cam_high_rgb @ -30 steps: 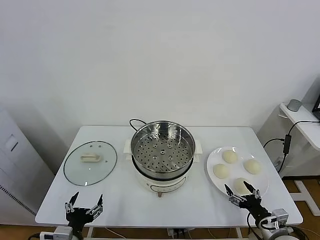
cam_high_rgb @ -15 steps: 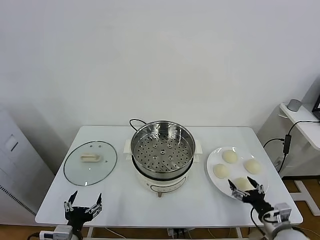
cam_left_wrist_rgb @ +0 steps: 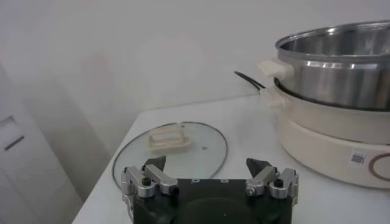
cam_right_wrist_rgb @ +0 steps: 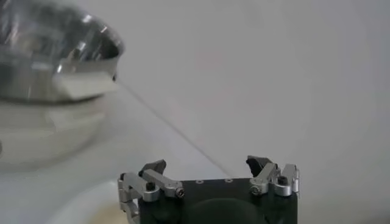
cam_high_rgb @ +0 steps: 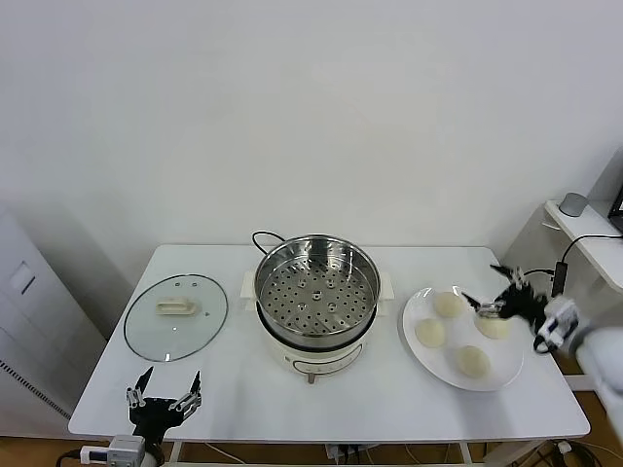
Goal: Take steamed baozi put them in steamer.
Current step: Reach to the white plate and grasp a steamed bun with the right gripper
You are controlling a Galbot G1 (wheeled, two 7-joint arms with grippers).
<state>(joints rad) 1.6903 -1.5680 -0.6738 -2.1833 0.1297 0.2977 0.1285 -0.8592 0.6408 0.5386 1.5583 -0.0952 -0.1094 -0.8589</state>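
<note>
The robot's right gripper needs to next close around the sides of the back baozi (cam_high_rgb: 449, 304), close to the far edge of the white plate.
Several pale round steamed baozi lie on a white plate (cam_high_rgb: 503, 360) at the table's right: one at the back (cam_high_rgb: 448, 305), one on the left (cam_high_rgb: 429, 333), one on the right (cam_high_rgb: 493, 327), one at the front (cam_high_rgb: 473, 361). The steel steamer (cam_high_rgb: 316, 289) stands empty on its white base at the table's middle, and shows in the left wrist view (cam_left_wrist_rgb: 341, 67) and blurred in the right wrist view (cam_right_wrist_rgb: 49, 55). My right gripper (cam_high_rgb: 493, 286) hovers open over the plate's far right side, just above the right baozi. My left gripper (cam_high_rgb: 164, 399) is open and empty at the front left edge.
A round glass lid (cam_high_rgb: 176, 316) with a white handle lies flat on the table left of the steamer, also in the left wrist view (cam_left_wrist_rgb: 170, 149). A black cord (cam_high_rgb: 263, 236) loops behind the steamer. A side table (cam_high_rgb: 584, 233) stands far right.
My right gripper has risen from the table's front edge and swung back and right, over the plate's far side. The left gripper has stayed put.
</note>
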